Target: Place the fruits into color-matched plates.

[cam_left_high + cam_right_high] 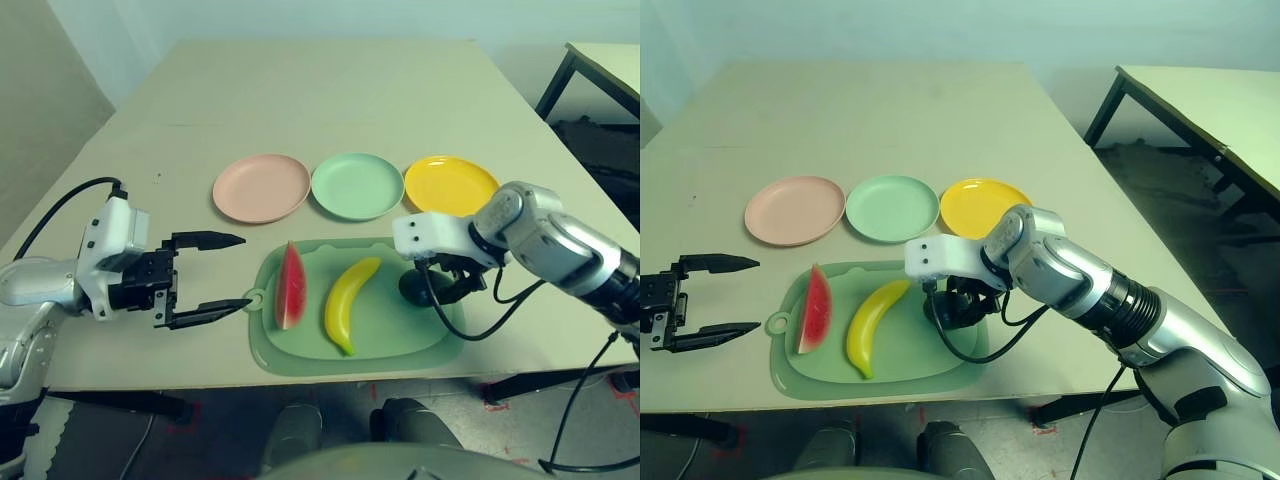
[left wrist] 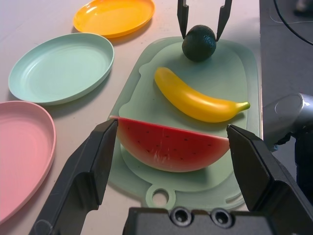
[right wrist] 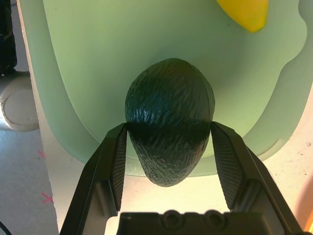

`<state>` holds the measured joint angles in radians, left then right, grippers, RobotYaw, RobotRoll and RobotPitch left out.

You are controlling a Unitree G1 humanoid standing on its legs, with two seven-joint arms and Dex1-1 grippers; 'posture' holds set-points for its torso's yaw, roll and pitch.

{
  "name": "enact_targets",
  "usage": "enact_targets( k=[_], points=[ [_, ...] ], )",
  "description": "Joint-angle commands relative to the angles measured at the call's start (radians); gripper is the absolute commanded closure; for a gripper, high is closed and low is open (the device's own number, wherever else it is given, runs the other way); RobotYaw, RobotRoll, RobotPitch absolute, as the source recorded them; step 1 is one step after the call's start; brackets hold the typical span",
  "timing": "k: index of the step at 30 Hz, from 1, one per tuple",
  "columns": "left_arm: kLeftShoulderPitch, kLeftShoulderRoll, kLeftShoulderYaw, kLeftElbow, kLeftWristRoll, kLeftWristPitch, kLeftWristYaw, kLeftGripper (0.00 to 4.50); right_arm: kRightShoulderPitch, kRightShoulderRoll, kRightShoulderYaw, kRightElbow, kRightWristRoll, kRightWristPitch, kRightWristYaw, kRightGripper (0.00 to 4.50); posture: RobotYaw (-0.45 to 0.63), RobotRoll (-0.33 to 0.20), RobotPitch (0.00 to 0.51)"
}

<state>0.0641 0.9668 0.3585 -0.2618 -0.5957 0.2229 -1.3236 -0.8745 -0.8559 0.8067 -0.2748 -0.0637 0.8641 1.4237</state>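
Next, I let go of the avocado with my right gripper on the mint green plate (image 1: 364, 188), between the pink plate and the yellow plate.
On the pale green mat (image 1: 390, 342) lie a red watermelon wedge (image 1: 290, 285) at the left, a yellow banana (image 1: 350, 302) in the middle and a dark green avocado (image 3: 168, 147) at the right. My right gripper (image 3: 168, 126) is shut on the avocado, one finger pressed to each side, and the fruit still rests on the mat. My left gripper (image 1: 246, 271) stands open just left of the mat, pointing at the watermelon without touching it. Beyond the mat sit the pink plate (image 1: 261, 187), the mint green plate (image 1: 357, 185) and the yellow plate (image 1: 450, 184), all bare.
The mat lies close to the table's near edge (image 1: 300, 385). A black cable (image 1: 470, 325) loops from my right wrist over the mat's right corner. Another table (image 1: 1200, 100) stands off to the right. Bare tabletop stretches behind the plates.
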Motion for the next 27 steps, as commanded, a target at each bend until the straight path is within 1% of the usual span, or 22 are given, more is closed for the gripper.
enact_targets(
  k=[1, 5, 9, 15, 19, 21, 25, 27],
  points=[
    [-0.003, 0.001, -0.001, 0.012, 0.009, -0.010, -0.001, 0.00, 0.020, -0.003, 0.011, -0.005, -0.017, -0.011, 0.005, 1.68, 0.12, 0.000, 0.072],
    [-0.005, -0.001, -0.004, 0.014, 0.012, -0.012, 0.001, 0.00, 0.012, -0.007, -0.001, 0.000, -0.016, -0.017, 0.014, 1.68, 0.12, 0.000, 0.068],
    [-0.009, -0.001, -0.007, 0.022, 0.015, -0.013, 0.003, 0.00, -0.025, 0.009, -0.029, 0.027, -0.010, -0.023, 0.022, 1.68, 0.12, 0.000, 0.062],
    [-0.025, 0.001, -0.017, 0.034, 0.017, -0.011, 0.007, 0.00, -0.134, 0.086, -0.072, 0.150, -0.009, -0.063, 0.023, 1.68, 0.12, 0.000, 0.052],
    [-0.047, -0.003, -0.018, 0.032, 0.003, 0.022, 0.039, 0.00, -0.209, 0.173, -0.104, 0.302, -0.024, -0.121, -0.016, 1.68, 0.12, 0.000, 0.049],
    [-0.060, -0.001, -0.019, 0.028, -0.006, 0.054, 0.061, 0.00, -0.246, 0.221, -0.119, 0.404, -0.043, -0.182, -0.056, 1.68, 0.12, 0.000, 0.047],
    [-0.081, 0.003, -0.036, 0.020, 0.001, 0.103, 0.096, 0.00, -0.325, 0.344, -0.144, 0.643, -0.068, -0.302, -0.139, 1.68, 0.12, 0.000, 0.049],
    [-0.090, 0.003, -0.051, 0.014, 0.005, 0.126, 0.113, 0.00, -0.361, 0.406, -0.149, 0.788, -0.095, -0.394, -0.192, 1.68, 0.12, 0.000, 0.050]
  ],
)
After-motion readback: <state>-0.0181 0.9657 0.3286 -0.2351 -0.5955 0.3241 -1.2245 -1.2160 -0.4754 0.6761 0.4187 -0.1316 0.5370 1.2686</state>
